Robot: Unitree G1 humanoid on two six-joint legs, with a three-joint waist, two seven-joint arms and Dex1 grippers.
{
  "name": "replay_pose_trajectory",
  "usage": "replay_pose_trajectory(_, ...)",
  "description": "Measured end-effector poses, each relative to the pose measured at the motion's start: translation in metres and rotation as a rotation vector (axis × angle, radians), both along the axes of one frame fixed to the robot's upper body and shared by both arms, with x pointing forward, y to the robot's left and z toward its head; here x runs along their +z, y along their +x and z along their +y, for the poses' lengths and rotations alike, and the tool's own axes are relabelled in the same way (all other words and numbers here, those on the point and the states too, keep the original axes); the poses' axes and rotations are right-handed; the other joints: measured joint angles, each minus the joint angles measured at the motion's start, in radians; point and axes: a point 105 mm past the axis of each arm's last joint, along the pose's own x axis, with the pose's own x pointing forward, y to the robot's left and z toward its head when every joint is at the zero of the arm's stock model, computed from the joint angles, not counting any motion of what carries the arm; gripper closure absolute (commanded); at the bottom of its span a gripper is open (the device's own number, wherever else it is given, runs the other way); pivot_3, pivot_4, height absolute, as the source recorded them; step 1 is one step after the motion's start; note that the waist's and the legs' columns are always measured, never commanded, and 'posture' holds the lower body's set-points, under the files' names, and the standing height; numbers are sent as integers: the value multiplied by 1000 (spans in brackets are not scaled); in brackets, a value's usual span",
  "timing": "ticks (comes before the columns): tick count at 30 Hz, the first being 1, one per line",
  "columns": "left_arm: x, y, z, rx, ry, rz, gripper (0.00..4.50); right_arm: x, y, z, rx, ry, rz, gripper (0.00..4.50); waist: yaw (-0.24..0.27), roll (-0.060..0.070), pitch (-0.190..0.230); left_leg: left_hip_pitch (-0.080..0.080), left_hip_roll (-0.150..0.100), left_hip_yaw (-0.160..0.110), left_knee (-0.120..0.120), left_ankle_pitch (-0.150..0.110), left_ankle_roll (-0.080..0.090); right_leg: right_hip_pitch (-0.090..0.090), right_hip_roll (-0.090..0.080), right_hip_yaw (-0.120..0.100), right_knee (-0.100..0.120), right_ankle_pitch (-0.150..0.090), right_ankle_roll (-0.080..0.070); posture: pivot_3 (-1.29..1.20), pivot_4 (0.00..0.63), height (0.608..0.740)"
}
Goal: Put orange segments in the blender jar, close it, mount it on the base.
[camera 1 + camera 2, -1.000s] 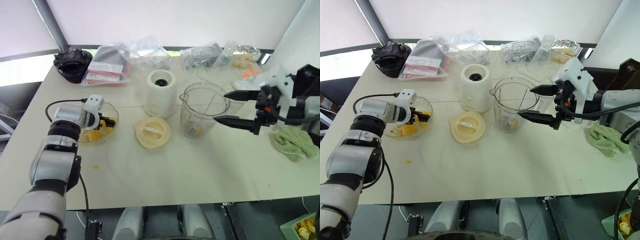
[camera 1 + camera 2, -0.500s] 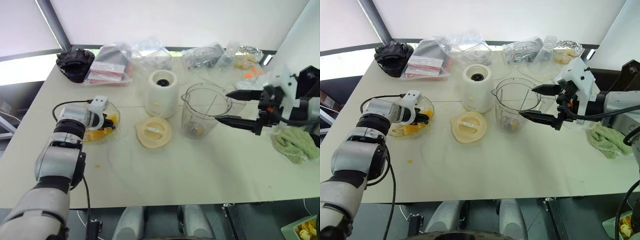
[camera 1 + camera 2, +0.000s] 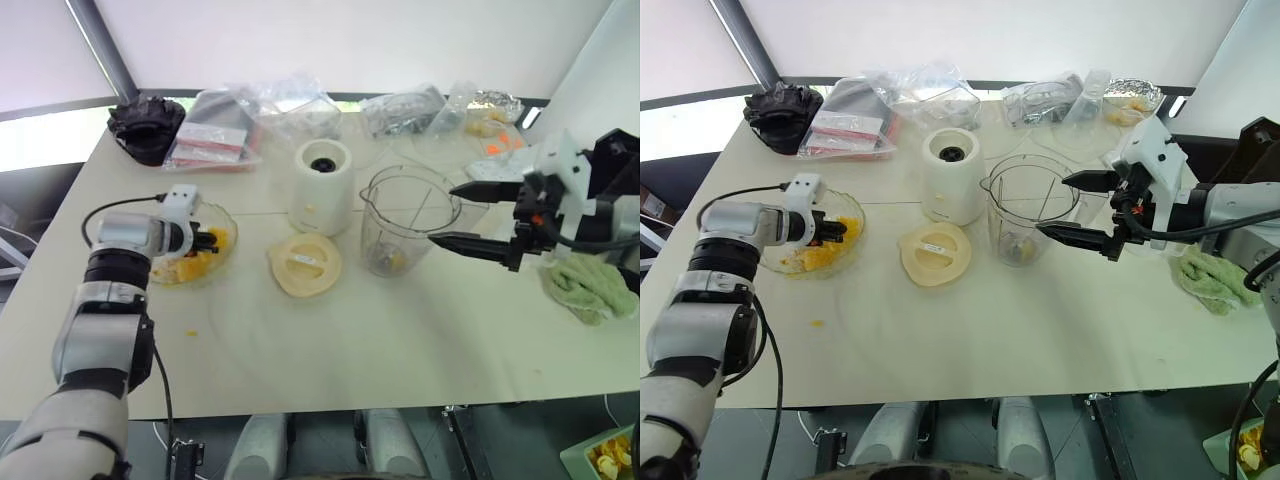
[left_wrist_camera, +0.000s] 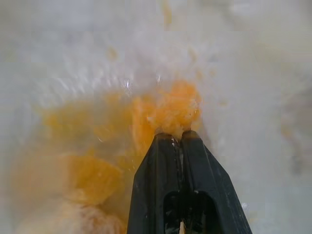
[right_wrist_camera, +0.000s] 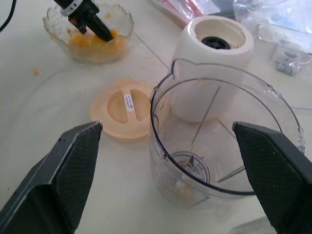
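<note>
My left gripper needs to let go of the orange segment over the opening of the blender jar (image 3: 386, 252), so that it drops to the bottom beside the small orange piece.
A wavy-edged clear bowl (image 5: 53, 24) at the table's left holds several orange segments (image 3: 192, 268). My left gripper (image 4: 171, 135) hangs just above them, shut, with one orange segment (image 4: 176, 108) pinched at its tips. The clear blender jar (image 3: 410, 220) stands upright mid-table, without its lid, a dark blade and a small orange piece (image 3: 396, 262) at its bottom. Just behind it to the left stands the white base (image 3: 322, 185), its black socket bare. My right gripper (image 3: 455, 214) hovers wide open at the jar's right side, holding nothing.
The cream-yellow lid (image 3: 305, 265) lies flat in front of the base. A green cloth (image 3: 588, 285) lies at the right edge. Plastic bags (image 3: 300, 110) and a black object (image 3: 147, 125) line the back. A small orange bit (image 3: 192, 332) lies in front of the bowl.
My left gripper has shut on a segment in the bowl and lifted a little. The right gripper has kept still.
</note>
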Motion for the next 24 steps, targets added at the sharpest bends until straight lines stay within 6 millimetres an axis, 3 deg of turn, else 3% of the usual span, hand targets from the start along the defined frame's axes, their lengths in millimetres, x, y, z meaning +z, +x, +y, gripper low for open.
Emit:
replay_pose_trajectory(8, 32, -24, -1, 39, -89, -165, 4470, -2, 4, 2, 21, -2, 11, 0, 2, 0, 0, 0, 0, -1, 0, 0, 0, 0, 0, 0, 0, 0, 0, 0, 150, 740)
replay_pose_trajectory(17, 79, -27, -23, 3, -171, -336, 4470, -4, 6, 4, 36, -6, 14, 0, 5, 0, 0, 0, 0, 2, 0, 0, 0, 0, 0, 0, -1, 0, 0, 0, 150, 740)
replay_pose_trajectory(20, 106, -22, -37, -52, -187, -408, 4470, -4, 6, 4, 33, -5, 12, 0, 7, 0, 0, 0, -1, 2, 0, 0, 0, 0, 0, 0, -1, 0, 0, 0, 150, 740)
replay_pose_trajectory(24, 158, -14, -67, -182, -209, -538, 4470, -8, 4, 2, 5, 12, 5, 0, 8, -1, 1, 0, -2, 1, 0, 0, 0, 1, 0, 0, -1, 0, 0, 0, 150, 740)
